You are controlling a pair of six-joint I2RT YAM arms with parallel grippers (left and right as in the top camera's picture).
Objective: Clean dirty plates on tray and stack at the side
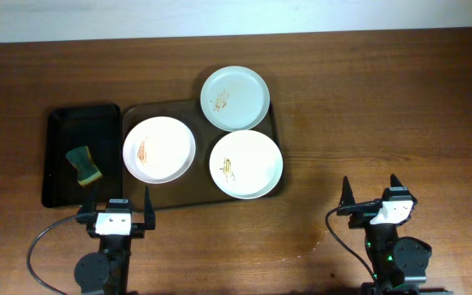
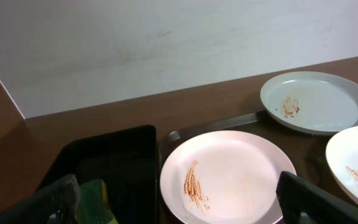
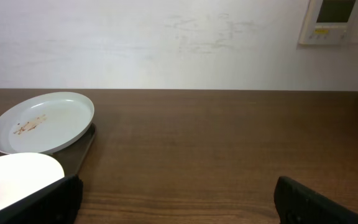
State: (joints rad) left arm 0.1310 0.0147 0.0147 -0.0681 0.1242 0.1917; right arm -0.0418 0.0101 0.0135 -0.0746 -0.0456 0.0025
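The middle of the green and yellow sponge (image 1: 83,165) (image 2: 95,205) in the smaller black tray will be gripped by my left gripper, because the plates need wiping.
Three white plates with orange-brown smears lie on the translucent brown-grey tray (image 1: 174,109): one at the left (image 1: 159,149), one at the back (image 1: 235,97) overhanging the rim, one at the front right (image 1: 246,164). The left wrist view shows the left plate (image 2: 225,177), the back plate (image 2: 319,101) and the edge of the front right plate (image 2: 356,162). The right wrist view shows the back plate (image 3: 42,122) and the front right plate (image 3: 17,174). My left gripper (image 1: 115,206) is open and empty, near the tray's front left corner. My right gripper (image 1: 373,192) is open and empty, over bare table to the right.
A smaller black tray (image 1: 64,156) left of the big tray holds a green and yellow sponge (image 1: 83,164), also seen in the left wrist view (image 2: 98,199). Bare wood table (image 1: 383,106) spreads to the right of the tray. A white wall stands behind.
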